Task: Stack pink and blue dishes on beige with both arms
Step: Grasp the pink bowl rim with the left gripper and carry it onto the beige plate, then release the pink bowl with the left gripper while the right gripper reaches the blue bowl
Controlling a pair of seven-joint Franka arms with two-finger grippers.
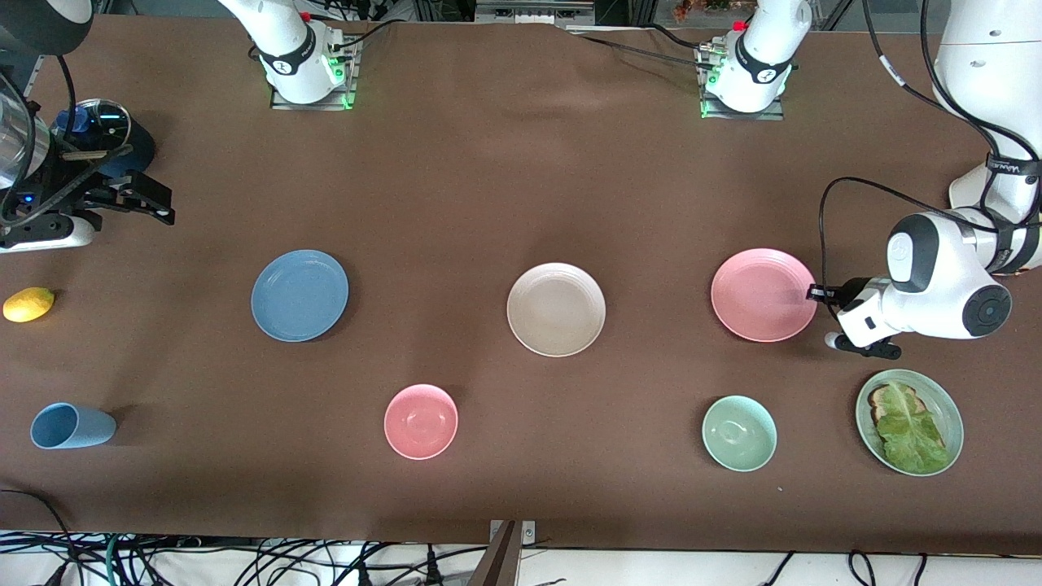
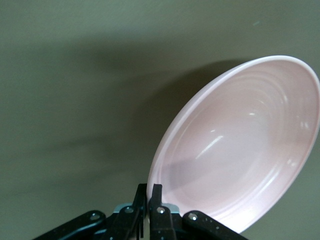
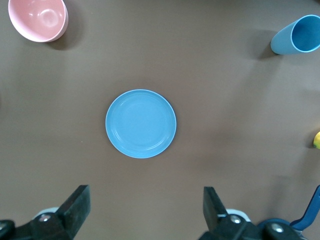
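Note:
Next, the left gripper releases the pink plate squarely on the beige plate at the table's middle (image 1: 556, 308).
The beige plate (image 1: 556, 309) lies at the table's middle. The blue plate (image 1: 299, 295) lies beside it toward the right arm's end and shows centred in the right wrist view (image 3: 141, 123). The pink plate (image 1: 762, 294) is held up off the table toward the left arm's end. My left gripper (image 1: 815, 294) sits low at that plate's outer edge, and the wrist view shows it (image 2: 149, 191) shut on the pink plate's (image 2: 240, 145) rim. My right gripper (image 1: 151, 203) hangs high over the table's right-arm end, and it (image 3: 145, 192) is open and holds nothing.
Nearer the camera are a pink bowl (image 1: 421, 421), a pale green bowl (image 1: 739, 433), a light blue cup (image 1: 72, 426) on its side and a green plate (image 1: 956, 419) with lettuce. A lemon (image 1: 28, 304) lies near the table's right-arm end.

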